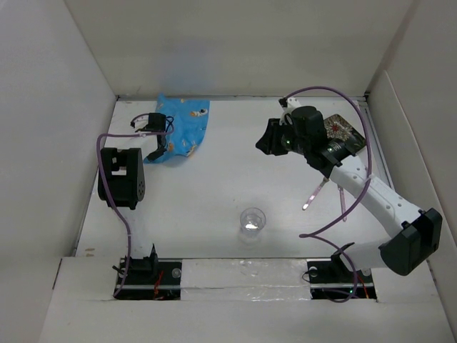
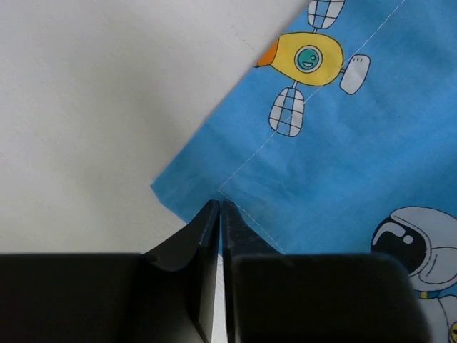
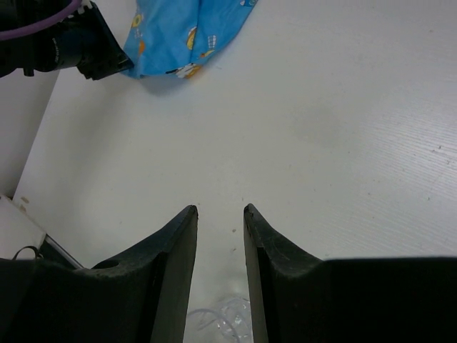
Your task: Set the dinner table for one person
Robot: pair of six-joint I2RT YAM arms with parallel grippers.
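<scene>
The mat is flat under the closed fingers of my left gripper, so that gripper should open and pinch a fold at the mat's corner (image 2: 163, 187) before it lifts the mat.
The dinner table (image 1: 207, 189) is a plain white surface. A blue cartoon-print cloth mat (image 1: 184, 127) lies crumpled at the back left. My left gripper (image 1: 158, 149) is at its near-left edge. In the left wrist view the left gripper (image 2: 220, 205) is shut, pinching the mat's (image 2: 335, 143) hemmed edge. My right gripper (image 1: 263, 142) hovers above the table's middle back, open and empty. It also shows in the right wrist view (image 3: 220, 209). A clear glass (image 1: 252, 220) stands upright at the front centre and shows faintly in the right wrist view (image 3: 227, 319).
A dark patterned square plate (image 1: 343, 131) lies at the back right, partly under the right arm. Two pink utensils (image 1: 315, 193) lie on the table below the right arm. White walls enclose the table on three sides.
</scene>
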